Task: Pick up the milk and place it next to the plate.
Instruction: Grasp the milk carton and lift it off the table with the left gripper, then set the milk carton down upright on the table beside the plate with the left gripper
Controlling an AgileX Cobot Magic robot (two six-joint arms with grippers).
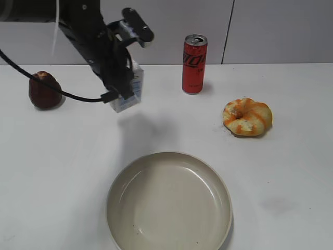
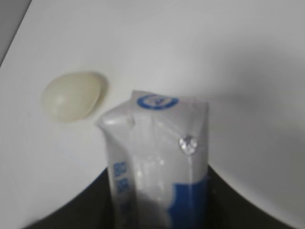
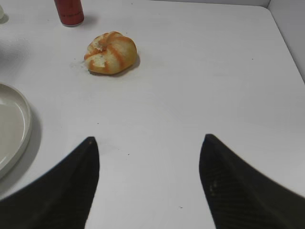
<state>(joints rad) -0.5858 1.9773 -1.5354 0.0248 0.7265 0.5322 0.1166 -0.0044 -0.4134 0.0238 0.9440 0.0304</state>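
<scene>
Next, I set the milk, still lifted off the white table, down with my left gripper on the table (image 1: pixel 165 149) just behind the far rim of the plate, facing the red can, and let go of it there.
The milk (image 1: pixel 131 92) is a small white-and-blue carton, held tilted and lifted off the white table at the back left. My left gripper (image 1: pixel 118 86) is shut on it. In the left wrist view the carton (image 2: pixel 157 143) fills the space between the dark fingers (image 2: pixel 157 202). The plate (image 1: pixel 169 203), large, round and cream, lies at the front centre, well apart from the carton. A blurred cream oval (image 2: pixel 71 95) in the left wrist view looks like a small object. My right gripper (image 3: pixel 147 143) is open and empty above bare table, with the plate's rim (image 3: pixel 26 119) to its left.
A red can (image 1: pixel 194 63) stands at the back centre, also in the right wrist view (image 3: pixel 69 10). An orange-glazed bun (image 1: pixel 247 116) (image 3: pixel 110 52) lies right of the plate. A dark red-brown fruit (image 1: pixel 45 89) sits far left. The table's right edge (image 3: pixel 286 43) is near.
</scene>
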